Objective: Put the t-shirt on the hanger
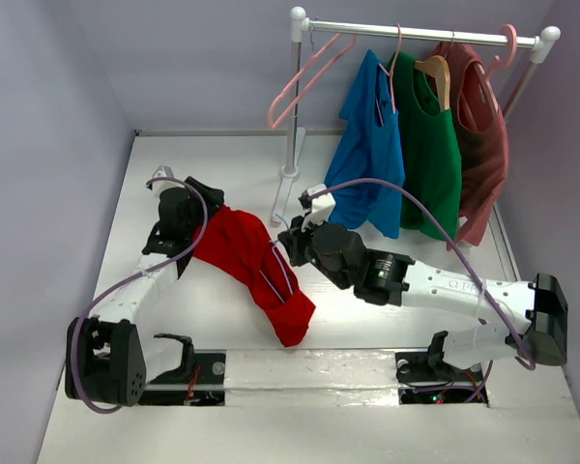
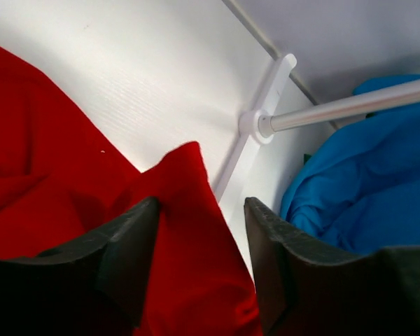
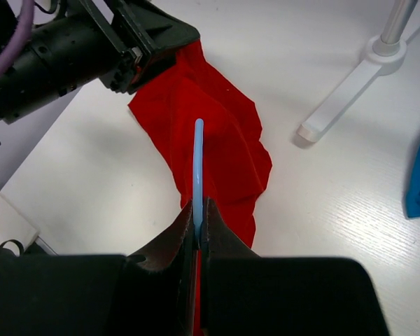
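The red t-shirt's far end lies bunched; next my left gripper pinches the t-shirt's raised fold [image 2: 191, 168] and pulls it away from the hanger to spread it.
The red t-shirt [image 1: 237, 246] lies crumpled on the white table [image 1: 222, 164], stretched from my left gripper [image 1: 205, 224] down to the right. In the left wrist view the left gripper [image 2: 201, 206] has red fabric [image 2: 28, 140] filling the gap between its jaws. My right gripper [image 1: 288, 246] is at the shirt's right edge, shut on the thin light-blue hanger [image 3: 198, 161]. In the right wrist view the hanger rod sticks out of the right gripper [image 3: 200, 204] over the shirt [image 3: 224, 133]. Hanger wire shows faintly on the shirt [image 1: 271, 278].
A white clothes rack [image 1: 292, 126] stands at the back with a pink hanger [image 1: 304, 82], a blue shirt [image 1: 372, 155], a green shirt [image 1: 435, 159] and a maroon shirt [image 1: 483, 135]. Its foot [image 3: 343, 91] lies right of the shirt, and shows in the left wrist view [image 2: 255, 126].
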Robot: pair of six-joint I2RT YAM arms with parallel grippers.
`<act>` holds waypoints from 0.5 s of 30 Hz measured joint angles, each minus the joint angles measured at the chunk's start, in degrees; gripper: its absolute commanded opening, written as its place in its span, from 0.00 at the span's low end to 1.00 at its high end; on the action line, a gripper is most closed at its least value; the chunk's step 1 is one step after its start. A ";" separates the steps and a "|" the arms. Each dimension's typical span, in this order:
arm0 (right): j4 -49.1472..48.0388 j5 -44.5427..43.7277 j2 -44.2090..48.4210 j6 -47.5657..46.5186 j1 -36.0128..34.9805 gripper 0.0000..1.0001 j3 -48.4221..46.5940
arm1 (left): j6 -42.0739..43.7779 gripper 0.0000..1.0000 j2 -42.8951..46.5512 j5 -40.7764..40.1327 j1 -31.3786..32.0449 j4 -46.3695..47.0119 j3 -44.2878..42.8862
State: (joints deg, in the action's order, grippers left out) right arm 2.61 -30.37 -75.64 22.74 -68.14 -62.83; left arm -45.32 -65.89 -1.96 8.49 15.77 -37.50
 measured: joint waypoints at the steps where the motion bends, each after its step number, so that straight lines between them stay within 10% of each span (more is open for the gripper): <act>1: 0.00 0.02 0.15 0.00 0.00 0.00 0.02 | 0.02 0.44 -0.46 -0.09 0.00 0.15 -0.02; 5: 0.04 0.37 1.18 0.00 0.00 0.00 0.90 | -0.22 0.27 -1.20 -0.63 -0.22 1.18 -0.07; 15: 0.15 0.72 1.66 0.00 0.00 0.00 1.36 | -0.13 0.29 -2.03 -2.84 -0.35 1.84 -0.87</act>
State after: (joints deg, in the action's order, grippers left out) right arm 2.76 -29.65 -73.97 22.74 -68.14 -61.47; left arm -45.45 -67.92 -4.80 8.14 17.61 -38.37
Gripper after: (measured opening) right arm 0.045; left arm 0.285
